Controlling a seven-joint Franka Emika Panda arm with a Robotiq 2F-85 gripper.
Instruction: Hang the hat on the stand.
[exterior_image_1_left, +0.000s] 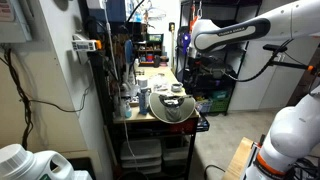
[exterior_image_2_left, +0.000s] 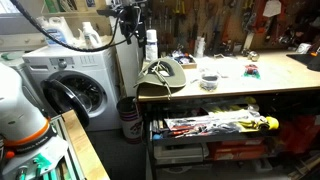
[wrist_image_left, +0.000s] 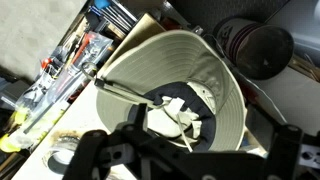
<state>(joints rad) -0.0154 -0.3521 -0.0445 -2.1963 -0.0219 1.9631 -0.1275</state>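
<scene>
My gripper will grab the hat's chin strap (exterior_image_1_left: 172, 101) (wrist_image_left: 153, 103) at the part that hangs over the dark inside of the hat.
The olive-tan wide-brimmed hat (exterior_image_2_left: 162, 73) sits tilted at the corner of the workbench, and it also shows in an exterior view (exterior_image_1_left: 172, 108). In the wrist view the hat (wrist_image_left: 215, 75) faces me with its dark inside and a white label showing. A thin chin strap crosses its brim into the crown. My gripper (wrist_image_left: 185, 150) is a dark blur at the bottom of the wrist view, jaws spread wide, holding nothing. In an exterior view my gripper (exterior_image_2_left: 128, 20) hovers above and beside the hat, apart from it.
The wooden workbench (exterior_image_2_left: 250, 88) carries small items and a white bottle (exterior_image_2_left: 151, 45) behind the hat. A washing machine (exterior_image_2_left: 70, 85) stands beside the bench, with a striped white bin (exterior_image_2_left: 128, 118) between them. Drawers of tools sit under the benchtop.
</scene>
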